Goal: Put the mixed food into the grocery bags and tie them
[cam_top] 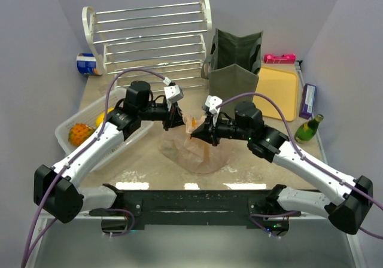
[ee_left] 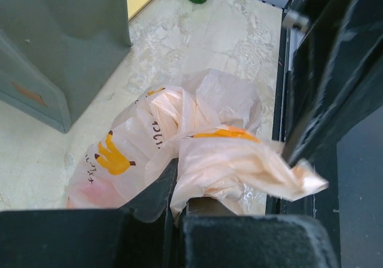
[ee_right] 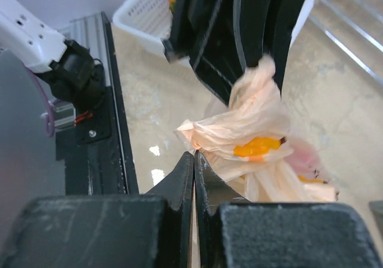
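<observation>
My left gripper is holding the bunched handle well in from its tip, so it should open and take the handle's tip (ee_left: 310, 181) from my right gripper.
The peach plastic bag (cam_top: 194, 151) with orange print lies at the table's middle, its top gathered into twisted handles. My left gripper (cam_top: 177, 123) is shut on one bunched handle, which shows in the left wrist view (ee_left: 179, 191) on the bag (ee_left: 149, 142). My right gripper (cam_top: 201, 134) is shut on a thin edge of the bag's other handle (ee_right: 251, 130), its tips (ee_right: 194, 157) pressed together. The two grippers almost touch above the bag. The olive-green tote (cam_top: 236, 64) stands open behind it. An orange fruit (cam_top: 80, 134) and a yellow fruit (cam_top: 102, 118) lie in a white basket (cam_top: 66, 124).
A white slatted rack (cam_top: 149, 34) stands at the back. A blue can (cam_top: 88, 63) is at the back left. A yellow tray (cam_top: 278, 91), a purple box (cam_top: 308, 100), a pink item (cam_top: 279, 58) and a green bottle (cam_top: 308, 128) are on the right.
</observation>
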Robot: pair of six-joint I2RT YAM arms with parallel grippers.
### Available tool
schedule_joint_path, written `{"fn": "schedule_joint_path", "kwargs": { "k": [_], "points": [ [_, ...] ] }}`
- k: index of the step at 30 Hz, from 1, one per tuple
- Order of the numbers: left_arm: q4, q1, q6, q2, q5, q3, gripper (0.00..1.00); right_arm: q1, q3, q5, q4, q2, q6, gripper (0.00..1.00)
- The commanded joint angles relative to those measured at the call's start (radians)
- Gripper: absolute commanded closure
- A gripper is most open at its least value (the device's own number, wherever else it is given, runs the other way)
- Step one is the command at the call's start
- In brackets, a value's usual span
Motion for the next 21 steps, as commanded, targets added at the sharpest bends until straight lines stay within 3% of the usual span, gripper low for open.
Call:
{"fn": "schedule_joint_path", "kwargs": {
  "k": [1, 11, 18, 21],
  "points": [
    [0.060, 0.013, -0.040, -0.005, -0.043, -0.005, 1.00, 0.037, -0.077, 0.067, 0.028, 0.030, 0.074, 1.00],
    [0.017, 0.015, -0.035, 0.008, 0.036, -0.008, 0.99, 0.038, -0.117, 0.256, 0.097, 0.097, 0.074, 1.00],
    [0.017, 0.016, -0.055, -0.027, 0.104, -0.046, 0.64, 0.038, -0.141, 0.262, 0.128, 0.076, 0.058, 1.00],
    [0.031, 0.018, -0.066, -0.030, 0.139, -0.060, 0.56, 0.038, -0.149, 0.256, 0.128, 0.058, 0.055, 1.00]
  ]
}}
